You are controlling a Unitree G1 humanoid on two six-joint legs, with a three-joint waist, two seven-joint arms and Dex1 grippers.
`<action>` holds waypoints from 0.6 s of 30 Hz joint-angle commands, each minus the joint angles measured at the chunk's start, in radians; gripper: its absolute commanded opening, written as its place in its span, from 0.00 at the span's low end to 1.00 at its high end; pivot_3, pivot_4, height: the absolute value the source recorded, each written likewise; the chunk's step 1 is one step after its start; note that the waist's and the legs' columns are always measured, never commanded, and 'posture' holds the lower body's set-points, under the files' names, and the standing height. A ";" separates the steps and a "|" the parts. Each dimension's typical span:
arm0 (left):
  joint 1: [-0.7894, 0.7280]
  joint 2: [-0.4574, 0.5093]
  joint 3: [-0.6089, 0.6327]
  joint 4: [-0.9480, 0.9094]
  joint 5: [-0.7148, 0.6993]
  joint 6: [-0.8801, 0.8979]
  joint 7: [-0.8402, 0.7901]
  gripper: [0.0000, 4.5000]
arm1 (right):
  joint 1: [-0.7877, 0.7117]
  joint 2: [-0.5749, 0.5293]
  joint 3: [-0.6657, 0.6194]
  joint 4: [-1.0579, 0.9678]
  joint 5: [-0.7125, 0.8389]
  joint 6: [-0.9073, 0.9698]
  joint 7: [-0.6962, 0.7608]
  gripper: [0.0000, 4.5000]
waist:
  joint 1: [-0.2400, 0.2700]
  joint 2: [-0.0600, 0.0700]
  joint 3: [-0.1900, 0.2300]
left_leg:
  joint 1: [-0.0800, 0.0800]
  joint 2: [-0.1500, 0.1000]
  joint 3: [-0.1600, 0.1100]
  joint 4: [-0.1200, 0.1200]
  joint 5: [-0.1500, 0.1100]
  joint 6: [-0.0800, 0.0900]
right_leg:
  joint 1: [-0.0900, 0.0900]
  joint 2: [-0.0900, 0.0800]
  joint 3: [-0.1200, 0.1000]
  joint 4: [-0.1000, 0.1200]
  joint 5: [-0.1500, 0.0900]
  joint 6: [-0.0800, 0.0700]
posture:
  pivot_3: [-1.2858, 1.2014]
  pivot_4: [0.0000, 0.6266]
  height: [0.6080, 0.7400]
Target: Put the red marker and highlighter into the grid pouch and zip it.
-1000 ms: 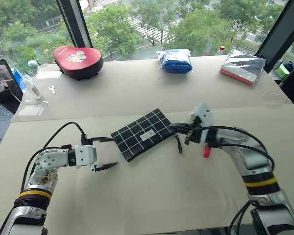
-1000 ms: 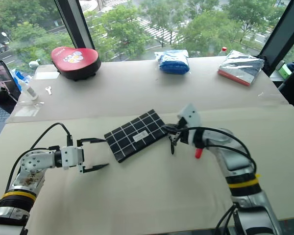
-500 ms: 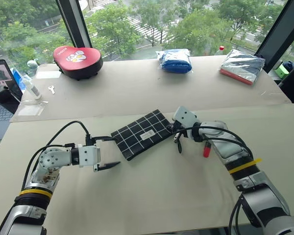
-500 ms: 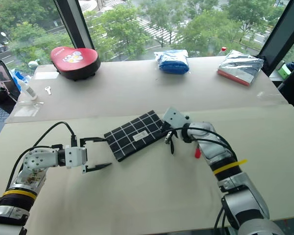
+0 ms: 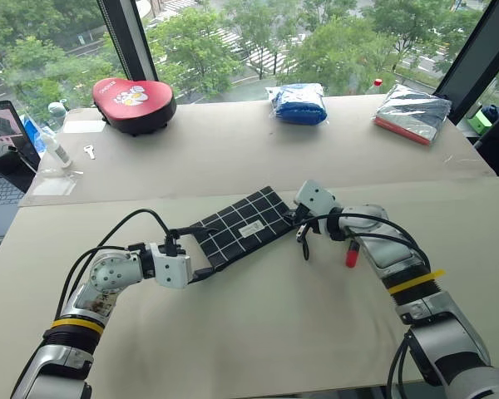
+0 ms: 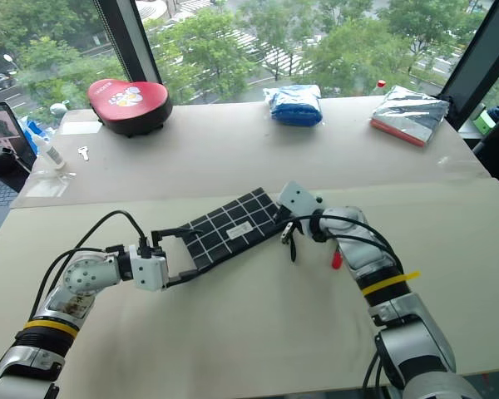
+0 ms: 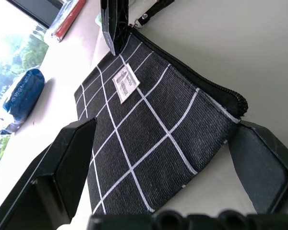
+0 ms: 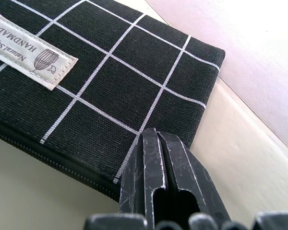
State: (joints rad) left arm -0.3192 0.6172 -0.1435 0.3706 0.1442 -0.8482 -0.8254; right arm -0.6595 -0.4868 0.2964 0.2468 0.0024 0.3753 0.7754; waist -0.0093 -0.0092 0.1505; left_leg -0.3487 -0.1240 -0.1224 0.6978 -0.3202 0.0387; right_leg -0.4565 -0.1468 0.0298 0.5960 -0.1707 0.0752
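Next, I clamp the opposite end of the grid pouch with my left gripper, as my right gripper pins its corner beside the pull strap, before my right gripper takes the strap [image 5: 306, 248].
The grid pouch [image 5: 241, 226] lies flat and slanted at the table's middle, white label [image 8: 33, 52] facing up. My left gripper [image 5: 196, 250] is open, its two fingers [image 7: 62, 163] standing on either side of the pouch's near-left end. My right gripper [image 5: 298, 219] is shut, and its tips rest on the pouch's right corner by the zipper edge. The black pull strap [image 5: 303, 243] hangs loose on the table beside it. The red marker [image 5: 351, 258] lies just right of the strap, partly hidden under my right forearm. The highlighter is out of view.
A red heart-shaped case [image 5: 133, 96], a blue packet [image 5: 299, 104] and a silver-and-red packet [image 5: 412, 112] sit along the far table. A laptop [image 5: 0, 162], a small bottle [image 5: 56, 150] and a key [image 5: 88, 151] are at the far left.
My left gripper has moved right, and its open fingers now flank the pouch's left end. The right gripper rolled and came down onto the pouch's corner, then stayed still.
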 commanded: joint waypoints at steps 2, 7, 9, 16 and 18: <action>-0.024 -0.031 -0.037 0.002 0.046 -0.007 0.060 1.00 | 0.042 0.002 0.000 -0.028 -0.007 0.041 0.012 0.01 | 0.000 0.000 0.000 | 0.000 0.000 0.000 0.000 0.000 0.000 | 0.000 0.000 0.000 0.000 0.000 0.000 | 0.52 0.24 1.00; -0.036 -0.040 -0.071 -0.003 0.047 -0.006 0.070 1.00 | 0.058 0.000 -0.002 -0.047 -0.008 0.053 0.010 0.01 | -0.004 0.000 0.000 | 0.000 0.000 0.000 0.000 0.000 0.000 | 0.000 0.000 0.000 0.000 0.000 0.000 | 0.52 0.24 1.00; -0.044 -0.042 -0.081 0.004 0.040 -0.002 0.069 0.94 | 0.062 -0.001 -0.005 -0.053 -0.009 0.059 0.009 0.00 | -0.003 0.000 -0.001 | 0.000 0.000 0.000 0.000 0.000 0.000 | 0.000 0.000 0.000 0.000 0.000 0.000 | 0.52 0.24 1.00; -0.040 -0.031 -0.104 -0.002 -0.012 0.022 0.034 0.42 | 0.077 -0.004 -0.014 -0.071 -0.011 0.072 0.009 0.00 | -0.003 0.000 -0.001 | 0.000 0.000 0.000 0.000 0.000 0.000 | 0.000 0.000 0.000 0.000 0.000 0.000 | 0.52 0.24 1.00; -0.040 -0.032 -0.103 -0.010 -0.022 0.033 0.033 0.26 | 0.079 -0.005 -0.015 -0.075 -0.012 0.074 0.010 0.00 | -0.003 0.000 -0.001 | 0.000 0.000 0.000 0.000 0.000 0.000 | 0.000 0.000 0.000 0.000 0.000 0.000 | 0.52 0.24 1.00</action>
State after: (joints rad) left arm -0.3568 0.5808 -0.2440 0.3790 0.1454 -0.8248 -0.7886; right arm -0.6066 -0.4864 0.2714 0.1672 0.0023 0.4191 0.7754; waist -0.0125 -0.0092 0.1494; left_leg -0.3487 -0.1239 -0.1223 0.6979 -0.3202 0.0387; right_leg -0.4567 -0.1469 0.0296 0.5961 -0.1706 0.0754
